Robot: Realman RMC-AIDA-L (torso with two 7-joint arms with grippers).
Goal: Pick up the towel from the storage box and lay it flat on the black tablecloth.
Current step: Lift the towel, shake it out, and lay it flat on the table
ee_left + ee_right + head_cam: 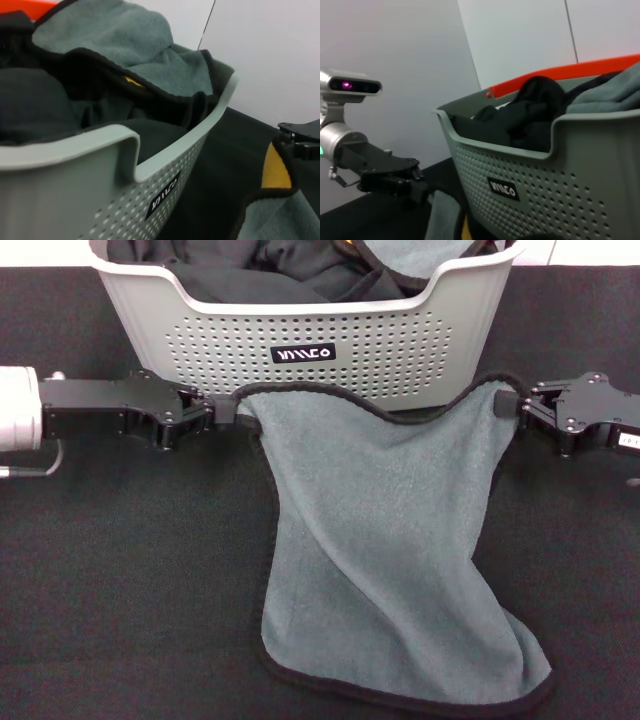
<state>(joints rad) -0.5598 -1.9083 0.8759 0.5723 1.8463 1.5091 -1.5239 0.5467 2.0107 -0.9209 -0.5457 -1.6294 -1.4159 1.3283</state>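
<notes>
My right gripper is going to keep hold of the grey towel (382, 588) and swing it up, then down again in front of the storage box.
The grey towel (390, 540) with black edge trim is stretched between my two grippers in front of the storage box (330, 340). Its lower part lies on the black tablecloth (120, 590), and its top edge sags between the held corners. My left gripper (225, 410) is shut on the towel's left top corner. My right gripper (510, 405) is shut on the right top corner. The left wrist view shows the towel's yellow reverse face (275, 170) by the right gripper (300, 137). The right wrist view shows the left gripper (415, 192) holding the towel (445, 215).
The storage box (545, 175) stands at the table's far edge and holds black cloths (260, 275) and another grey trimmed cloth (420, 260). An orange edge (560, 75) shows behind it. A white wall is behind the table.
</notes>
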